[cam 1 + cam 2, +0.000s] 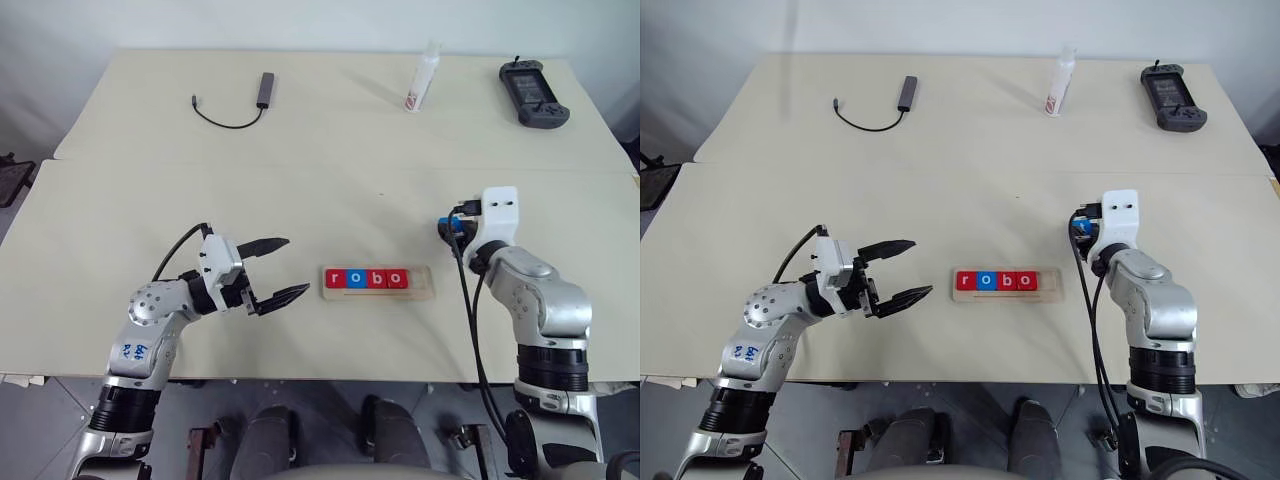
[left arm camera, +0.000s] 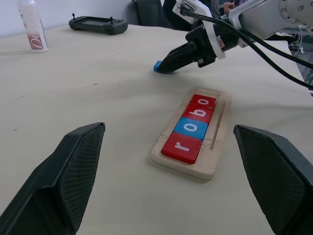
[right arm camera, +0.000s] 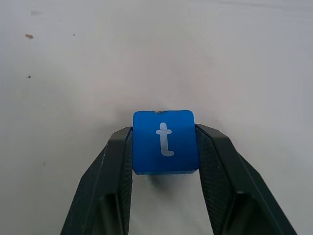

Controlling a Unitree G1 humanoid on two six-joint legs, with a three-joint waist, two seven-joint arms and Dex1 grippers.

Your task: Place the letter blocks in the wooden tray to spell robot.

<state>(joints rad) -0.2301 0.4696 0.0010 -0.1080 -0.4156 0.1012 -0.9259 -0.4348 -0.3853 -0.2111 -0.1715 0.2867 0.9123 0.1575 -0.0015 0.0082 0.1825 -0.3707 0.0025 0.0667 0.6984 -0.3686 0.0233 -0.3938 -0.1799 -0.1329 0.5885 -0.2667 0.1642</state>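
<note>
My right gripper hides the t block's side that must meet the red o, so I will put it down and grip its front and back (image 3: 165, 171).
The wooden tray (image 1: 426, 289) lies near the table's front edge and holds several letter blocks in a row: a red r (image 1: 335, 279), a blue o (image 1: 356, 279), a red b (image 1: 377, 279) and a red o (image 1: 397, 279). Its right end is bare. To the right of the tray and a little farther back, my right gripper (image 3: 164, 131) is shut on the blue t block (image 3: 165, 142), one finger on each side, low at the table surface. My left gripper (image 1: 298, 265) stands open just left of the tray, holding nothing.
At the back of the table are a white bottle (image 1: 423, 78), a black handheld controller (image 1: 534, 92) and a grey adapter with a black cable (image 1: 240, 105). A seam (image 1: 300, 164) runs across between the two table tops.
</note>
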